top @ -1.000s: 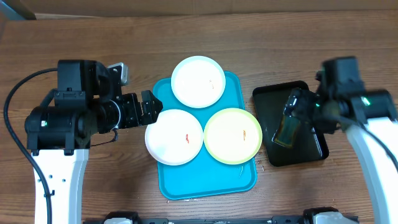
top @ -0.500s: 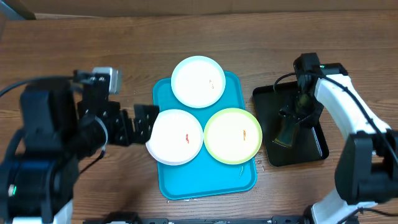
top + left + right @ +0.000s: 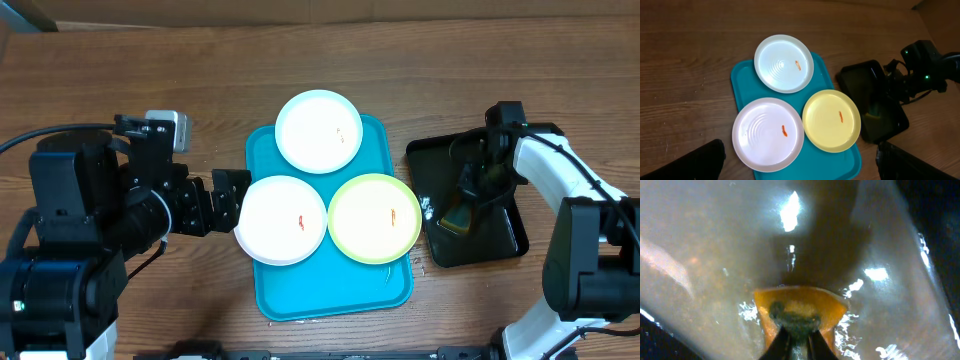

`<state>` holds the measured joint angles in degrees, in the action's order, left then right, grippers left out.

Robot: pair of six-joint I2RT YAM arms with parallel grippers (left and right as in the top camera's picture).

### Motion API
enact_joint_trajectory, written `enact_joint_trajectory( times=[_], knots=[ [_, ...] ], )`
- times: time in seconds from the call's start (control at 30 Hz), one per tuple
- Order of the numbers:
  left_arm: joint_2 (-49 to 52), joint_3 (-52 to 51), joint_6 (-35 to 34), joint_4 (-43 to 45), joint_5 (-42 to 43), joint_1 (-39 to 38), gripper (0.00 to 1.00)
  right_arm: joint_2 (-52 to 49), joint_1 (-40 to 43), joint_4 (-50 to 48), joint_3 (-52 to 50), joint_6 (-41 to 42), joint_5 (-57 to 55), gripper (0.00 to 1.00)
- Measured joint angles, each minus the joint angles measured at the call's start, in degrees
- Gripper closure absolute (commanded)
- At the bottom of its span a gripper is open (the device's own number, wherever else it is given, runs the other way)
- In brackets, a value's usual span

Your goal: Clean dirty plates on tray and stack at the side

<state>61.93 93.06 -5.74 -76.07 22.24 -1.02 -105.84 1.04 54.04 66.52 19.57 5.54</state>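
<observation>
I should open my right gripper, which pinches only a small fold of the green sponge, and take the sponge [image 3: 456, 219] deeper before I wipe a plate.
Three plates lie on the turquoise tray [image 3: 340, 285]: a white one [image 3: 318, 131] at the back, a white one [image 3: 281, 219] overhanging the front left rim, and a yellow-green one [image 3: 374, 217] at the front right. Each bears a small reddish smear. My left gripper [image 3: 232, 197] stands open beside the front white plate's left edge, holding nothing; in its wrist view the plates [image 3: 768, 134] [image 3: 831, 120] [image 3: 784, 63] lie below its dark fingers [image 3: 690, 162]. My right gripper [image 3: 799, 331] is shut on a yellow sponge [image 3: 800, 307] with a green pad, down in the wet black tray [image 3: 500, 240].
The black tray [image 3: 875, 100] sits just right of the turquoise tray, with shiny water in it. Bare wooden table [image 3: 450, 80] runs behind and to the left of the trays. The right arm [image 3: 545, 170] reaches over the black tray's far edge.
My right gripper has closed onto the sponge in the black tray, and its arm has settled lower over it. The left arm has risen and stays open.
</observation>
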Motion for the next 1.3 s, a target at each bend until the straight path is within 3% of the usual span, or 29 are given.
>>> enact_joint_trajectory(
  times=[0.17,0.27,0.53,0.73,0.83,0.9,0.93,0.97,1.2,1.3],
  knots=[
    [0.1,0.0,0.0,0.0,-0.1,0.0,0.03,0.0,0.2,2.6,2.1,-1.0,0.2,0.95],
    [0.1,0.0,0.0,0.0,-0.2,0.0,0.03,0.4,0.3,4.9,5.9,-2.5,0.2,0.74],
    [0.1,0.0,0.0,0.0,-0.2,0.0,0.00,4.5,-0.1,13.1,8.6,-2.8,0.3,0.66],
    [0.1,0.0,0.0,0.0,-0.2,0.0,0.00,4.4,-1.6,8.9,2.5,-2.1,2.0,0.57],
    [0.1,0.0,0.0,0.0,-0.2,0.0,0.00,4.4,-3.2,1.9,-3.1,-2.0,2.0,0.64],
    [0.1,0.0,0.0,-0.1,-0.2,0.0,0.00,4.4,-4.0,-2.6,-6.4,-1.8,1.5,0.81],
    [0.1,0.0,0.0,-0.1,-0.2,0.0,0.00,4.4,-4.2,-4.5,-7.9,-1.9,1.2,0.94],
    [0.1,0.0,0.0,0.0,-0.2,0.0,0.00,4.4,-4.2,-5.3,-8.7,-1.2,1.2,0.96],
    [0.1,0.0,0.0,-0.1,-0.2,0.0,0.00,4.7,-4.1,-2.1,-8.2,-1.0,0.5,0.95],
    [0.2,0.0,0.0,-0.1,-0.2,0.0,0.00,4.7,-4.1,3.7,-5.4,-2.5,0.4,0.81]
  ],
)
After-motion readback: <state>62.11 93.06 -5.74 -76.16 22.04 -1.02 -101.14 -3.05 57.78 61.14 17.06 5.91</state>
